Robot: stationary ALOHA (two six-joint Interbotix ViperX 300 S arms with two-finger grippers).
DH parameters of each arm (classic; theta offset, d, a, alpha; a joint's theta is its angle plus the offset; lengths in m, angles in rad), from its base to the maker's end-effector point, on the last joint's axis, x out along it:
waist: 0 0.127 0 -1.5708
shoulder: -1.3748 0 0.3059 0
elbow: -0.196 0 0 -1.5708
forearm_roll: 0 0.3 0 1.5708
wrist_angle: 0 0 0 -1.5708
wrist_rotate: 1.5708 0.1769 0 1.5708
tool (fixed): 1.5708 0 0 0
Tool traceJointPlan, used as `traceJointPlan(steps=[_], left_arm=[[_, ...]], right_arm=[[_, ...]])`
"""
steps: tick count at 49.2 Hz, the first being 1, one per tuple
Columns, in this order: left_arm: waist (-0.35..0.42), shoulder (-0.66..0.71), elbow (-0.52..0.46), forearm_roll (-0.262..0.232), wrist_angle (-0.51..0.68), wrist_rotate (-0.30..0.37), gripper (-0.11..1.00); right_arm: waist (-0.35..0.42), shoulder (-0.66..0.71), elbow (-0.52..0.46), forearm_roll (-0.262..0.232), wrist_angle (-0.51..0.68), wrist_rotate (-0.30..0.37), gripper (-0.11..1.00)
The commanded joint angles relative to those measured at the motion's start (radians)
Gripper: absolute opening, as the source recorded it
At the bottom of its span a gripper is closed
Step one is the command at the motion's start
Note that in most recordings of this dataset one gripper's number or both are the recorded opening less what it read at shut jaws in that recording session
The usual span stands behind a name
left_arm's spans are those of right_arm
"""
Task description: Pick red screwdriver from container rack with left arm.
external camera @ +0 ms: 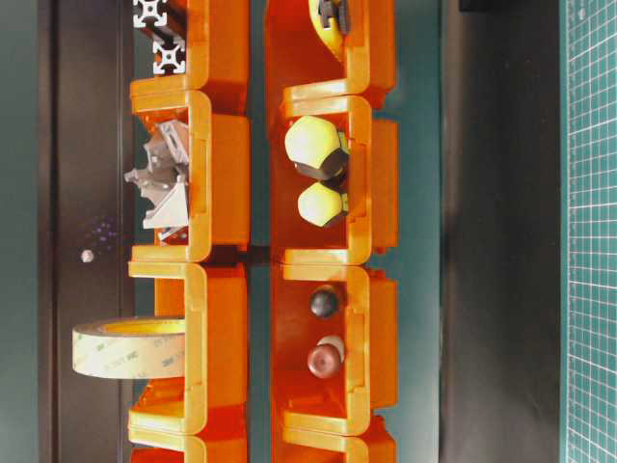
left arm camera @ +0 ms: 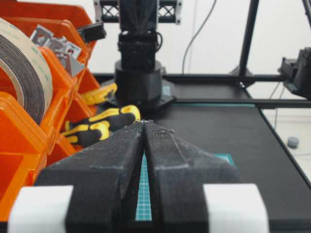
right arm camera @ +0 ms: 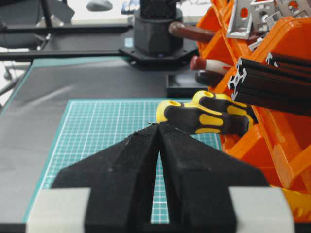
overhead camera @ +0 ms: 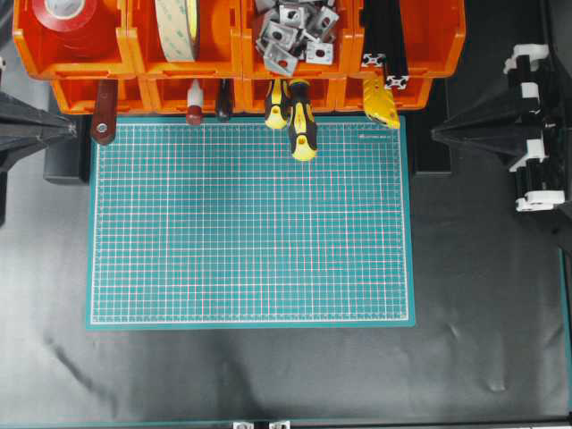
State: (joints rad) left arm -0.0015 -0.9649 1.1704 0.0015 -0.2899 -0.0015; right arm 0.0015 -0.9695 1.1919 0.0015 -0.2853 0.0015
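Note:
My left gripper will next close on the dark-red end cap [overhead camera: 194,115] of the red screwdriver, beside the black handle.
The red screwdriver [overhead camera: 194,105] lies in a lower bin of the orange container rack [overhead camera: 235,54], its white band and dark-red end cap pointing toward the green mat. It also shows in the right wrist view [right arm camera: 210,63] and end-on in the table-level view [external camera: 326,359]. It is hidden in the left wrist view. My left gripper [overhead camera: 73,128] is shut and empty at the mat's far left corner, left of the rack's lower row and apart from the screwdriver. In its wrist view the fingertips meet [left arm camera: 144,122]. My right gripper [overhead camera: 436,134] is shut and empty [right arm camera: 159,124] at the right.
A broad dark-red handle [overhead camera: 103,116] sits between my left gripper and the red screwdriver. A black handle [overhead camera: 223,100] lies just right of it. Two yellow-and-black screwdrivers [overhead camera: 301,130] stick out over the green mat [overhead camera: 250,223]. Upper bins hold tape rolls [overhead camera: 179,27] and metal brackets [overhead camera: 295,31].

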Motion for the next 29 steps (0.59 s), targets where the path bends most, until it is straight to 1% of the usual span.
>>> traceJointPlan(steps=[1, 3, 4, 5, 6, 8, 9, 15, 21, 29], left_arm=[[-0.008, 0.031, -0.054, 0.041, 0.041, -0.048, 0.06], [-0.011, 0.038, -0.091, 0.043, 0.094, -0.089, 0.07], [-0.012, 0.040, -0.106, 0.044, 0.117, -0.106, 0.06], [-0.014, 0.043, -0.121, 0.044, 0.138, -0.118, 0.03], [-0.018, 0.044, -0.137, 0.046, 0.160, -0.129, 0.00], [-0.025, 0.048, -0.166, 0.049, 0.202, -0.144, 0.00], [-0.028, 0.051, -0.179, 0.051, 0.221, -0.152, 0.00], [-0.028, 0.063, -0.268, 0.051, 0.327, -0.153, 0.00], [-0.032, 0.100, -0.393, 0.054, 0.449, -0.147, 0.00], [-0.046, 0.183, -0.548, 0.058, 0.683, -0.118, 0.00]], right_arm=[[0.005, 0.014, -0.023, 0.005, -0.023, 0.018, 0.02], [0.008, 0.008, -0.025, 0.023, -0.034, 0.020, 0.04], [0.009, 0.005, -0.025, 0.034, -0.038, 0.025, 0.08], [0.009, 0.003, -0.025, 0.040, -0.044, 0.031, 0.09], [0.009, -0.002, -0.025, 0.049, -0.049, 0.040, 0.07], [0.011, -0.005, -0.026, 0.052, -0.057, 0.057, 0.00], [0.009, -0.006, -0.026, 0.054, -0.058, 0.064, 0.00], [0.011, -0.009, -0.026, 0.054, -0.067, 0.098, 0.00], [0.015, -0.014, -0.028, 0.052, -0.069, 0.117, 0.00], [0.015, -0.017, -0.029, 0.054, -0.069, 0.118, 0.00]])
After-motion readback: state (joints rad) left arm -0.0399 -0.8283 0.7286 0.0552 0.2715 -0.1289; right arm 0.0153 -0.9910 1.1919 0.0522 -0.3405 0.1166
